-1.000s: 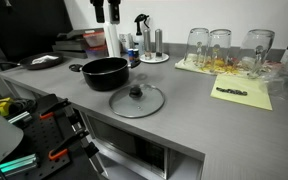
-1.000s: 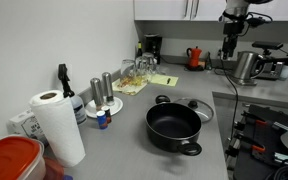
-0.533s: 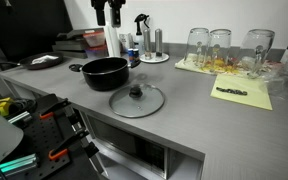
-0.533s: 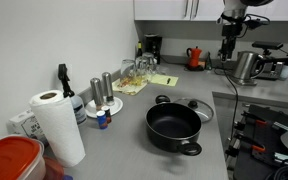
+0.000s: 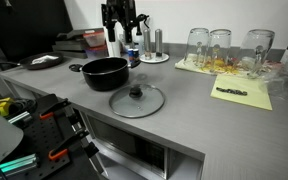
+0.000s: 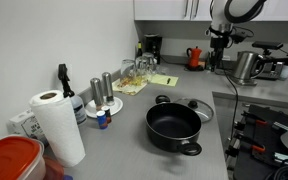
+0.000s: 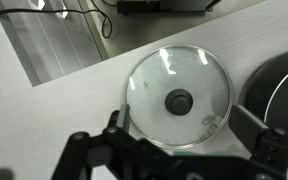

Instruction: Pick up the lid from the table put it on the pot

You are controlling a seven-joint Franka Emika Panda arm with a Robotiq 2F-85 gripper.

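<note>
Next, my gripper goes down to the black knob (image 5: 136, 92) (image 7: 179, 101) of the clear glass lid and closes there.
The clear glass lid (image 5: 137, 99) with its black knob lies flat on the grey table (image 5: 184, 110), near the front edge. The black pot (image 5: 105, 72) stands just behind it. In an exterior view the pot (image 6: 174, 127) hides part of the lid (image 6: 203, 110). My gripper (image 5: 121, 22) hangs high above them, open and empty; it also shows in an exterior view (image 6: 217, 48). In the wrist view the lid (image 7: 177, 98) lies straight below my open gripper (image 7: 182, 130), between the two fingers, with the pot's (image 7: 286, 90) edge at the right.
Tall glass jars (image 5: 220, 45) and yellow paper sheets (image 5: 242, 93) sit at the back right. Bottles and shakers (image 5: 149, 45) stand behind the pot. A paper towel roll (image 6: 56, 125), a red-lidded plastic tub (image 6: 194, 57) and the table's front edge (image 7: 54, 60) are close by.
My gripper has come lower and a little sideways, so it shows more fully above the pot and lid. The lid and pot have not moved.
</note>
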